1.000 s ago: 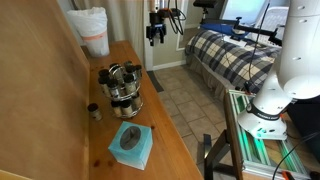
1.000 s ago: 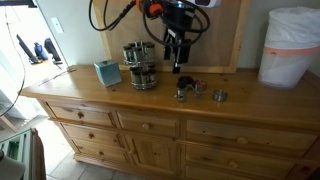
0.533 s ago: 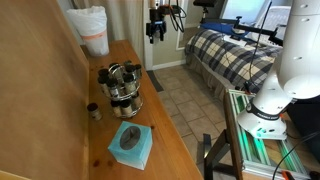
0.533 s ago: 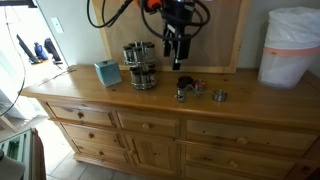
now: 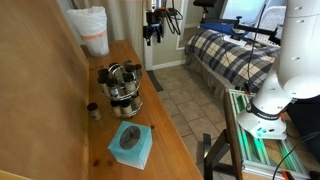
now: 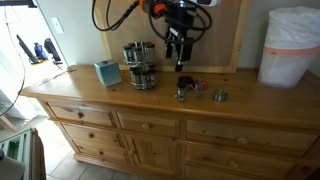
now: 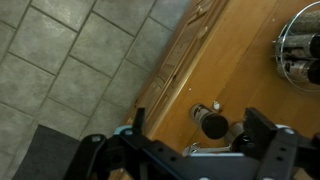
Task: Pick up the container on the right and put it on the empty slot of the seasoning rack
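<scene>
The robot's gripper needs to next move down to the container's dark lid (image 5: 129,64) (image 7: 212,126), beside the seasoning rack near the dresser's edge, and close there.
The seasoning rack (image 5: 122,87), a round chrome carousel ringed with small glass jars, stands on the wooden dresser top; it also shows in an exterior view (image 6: 140,65) and at the right edge of the wrist view (image 7: 300,45). The container, a small dark-lidded jar (image 6: 182,92), stands among other small items on the dresser beside the rack, also seen in an exterior view (image 5: 93,111) and from above in the wrist view (image 7: 212,125). My gripper (image 6: 178,52) hangs open and empty well above the dresser, roughly over the jar (image 5: 152,30). Both fingers frame the jar in the wrist view (image 7: 205,140).
A teal tissue box (image 5: 130,145) (image 6: 107,72) sits beyond the rack. A white lined bin (image 6: 292,45) (image 5: 92,30) stands at the other end. A small round lid (image 6: 219,96) and another small item (image 6: 198,86) lie near the jar. Tiled floor lies past the dresser edge (image 7: 80,60).
My gripper has shifted slightly sideways and stays open. The jar and rack have not moved.
</scene>
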Robot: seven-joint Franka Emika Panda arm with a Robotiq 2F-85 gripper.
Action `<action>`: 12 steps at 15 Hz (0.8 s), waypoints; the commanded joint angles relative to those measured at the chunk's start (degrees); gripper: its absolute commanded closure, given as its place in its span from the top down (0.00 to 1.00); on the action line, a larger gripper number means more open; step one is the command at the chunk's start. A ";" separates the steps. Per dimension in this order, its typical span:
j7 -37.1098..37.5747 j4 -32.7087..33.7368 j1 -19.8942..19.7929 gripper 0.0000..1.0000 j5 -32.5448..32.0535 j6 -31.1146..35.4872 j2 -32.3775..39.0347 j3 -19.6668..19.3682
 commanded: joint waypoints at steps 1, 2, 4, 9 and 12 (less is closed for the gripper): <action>-0.50 7.89 -1.61 1.00 0.29 -2.14 6.73 2.16; -0.63 9.64 -1.89 1.00 0.41 -2.76 8.52 2.53; -0.78 12.83 -2.38 1.00 0.16 -3.68 11.80 3.09; 0.10 20.72 -4.29 1.00 0.93 -5.39 19.50 4.39; 2.12 25.81 -4.76 1.00 1.20 -7.65 23.66 5.38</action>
